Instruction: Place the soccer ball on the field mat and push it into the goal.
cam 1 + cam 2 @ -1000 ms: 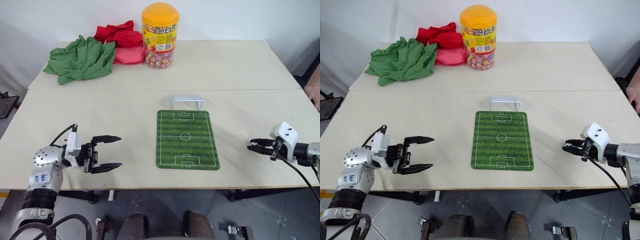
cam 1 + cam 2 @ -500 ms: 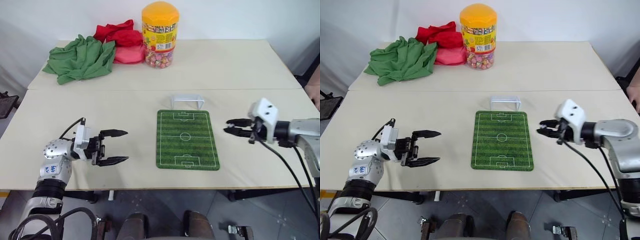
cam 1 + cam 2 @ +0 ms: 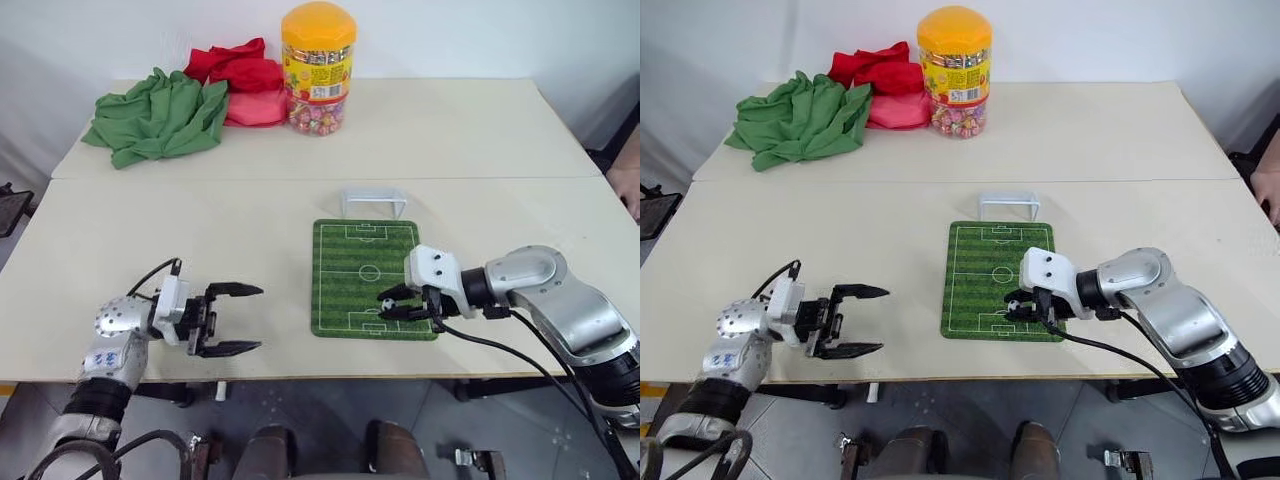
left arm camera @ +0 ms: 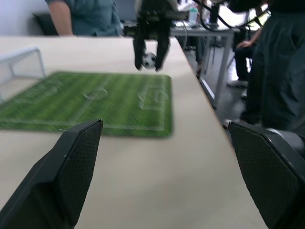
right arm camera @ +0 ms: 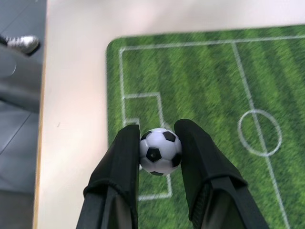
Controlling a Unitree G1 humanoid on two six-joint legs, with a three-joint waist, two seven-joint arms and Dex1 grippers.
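Next, my right gripper puts the soccer ball down in the small goal box at the field mat's near edge [image 3: 376, 325] [image 5: 133, 147].
My right gripper [image 3: 388, 307] is shut on the tiny black-and-white soccer ball [image 5: 160, 150], which sits pinched between its two black fingers. It hovers just above the near end of the green field mat [image 3: 369, 262], over the near penalty box. In the left wrist view the soccer ball [image 4: 149, 60] hangs a little above the field mat [image 4: 95, 98]. The small white goal [image 3: 374, 202] stands at the mat's far short edge. To the left of the mat, near the table's front edge, my left gripper [image 3: 242, 319] stands open and empty, pointing toward the mat.
A green cloth [image 3: 160, 113], red cloths [image 3: 240, 80] and a jar of colourful candies [image 3: 319, 68] lie at the back of the table. People [image 4: 83, 16] stand and sit beyond the table's right side. The table's front edge [image 3: 300, 378] is near both grippers.
My right arm has swung left from the table's right side to above the near end of the mat, tilting downward with the ball. The left gripper has sunk slightly and stays open.
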